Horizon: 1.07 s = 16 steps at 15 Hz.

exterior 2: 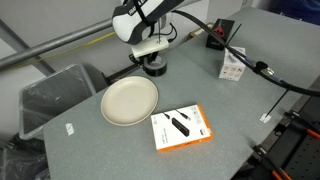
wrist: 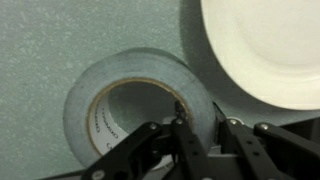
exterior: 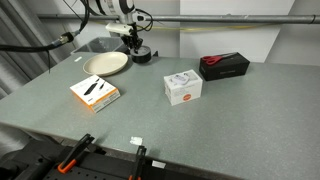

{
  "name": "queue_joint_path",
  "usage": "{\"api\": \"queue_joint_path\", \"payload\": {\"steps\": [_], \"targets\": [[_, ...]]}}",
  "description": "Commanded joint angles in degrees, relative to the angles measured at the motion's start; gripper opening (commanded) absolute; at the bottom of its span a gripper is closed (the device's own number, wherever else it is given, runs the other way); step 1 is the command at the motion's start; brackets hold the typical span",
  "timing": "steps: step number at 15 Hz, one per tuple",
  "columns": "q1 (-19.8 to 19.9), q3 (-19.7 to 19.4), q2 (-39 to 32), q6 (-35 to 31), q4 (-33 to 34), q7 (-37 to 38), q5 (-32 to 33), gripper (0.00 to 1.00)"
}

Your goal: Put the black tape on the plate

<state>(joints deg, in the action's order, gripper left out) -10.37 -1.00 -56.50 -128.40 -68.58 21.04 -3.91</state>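
Observation:
The robot's gripper should set the black tape, now held in the air just beside the plate's rim, down flat near the middle of the round cream plate [exterior: 108, 62].
The black tape [wrist: 120, 100] is a ring-shaped roll held in the air above the grey table, just beside the plate's rim. It shows in both exterior views [exterior: 143, 55] [exterior 2: 154, 68]. My gripper [wrist: 205, 130] is holding it up, with one finger inside the hole and the other outside, shut on the roll's wall. The gripper shows in both exterior views [exterior: 131, 43] [exterior 2: 150, 55]. The round cream plate [wrist: 265, 45] is empty and lies next to the tape [exterior: 106, 64] [exterior 2: 129, 101].
An orange-and-white box [exterior: 95, 92] [exterior 2: 181, 127] lies in front of the plate. A white box [exterior: 183, 87] [exterior 2: 232, 65] and a long black box with a red item [exterior: 224, 65] [exterior 2: 220, 35] stand further off. A grey bin [exterior 2: 55, 95] sits beyond the table edge.

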Motion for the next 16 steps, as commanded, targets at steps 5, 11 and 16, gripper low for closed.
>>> {"api": "queue_joint_path", "payload": {"steps": [5, 11, 16], "targets": [[-6.4, 4.1, 5.8, -0.6, -2.5, -7.9, 4.4, 0.06], [-9.7, 6.6, 1.0, 2.0, 0.1, -13.1, 5.4, 0.06], [-10.6, 6.3, -2.1, 2.5, 1.0, -14.5, 6.7, 0.06]]}}
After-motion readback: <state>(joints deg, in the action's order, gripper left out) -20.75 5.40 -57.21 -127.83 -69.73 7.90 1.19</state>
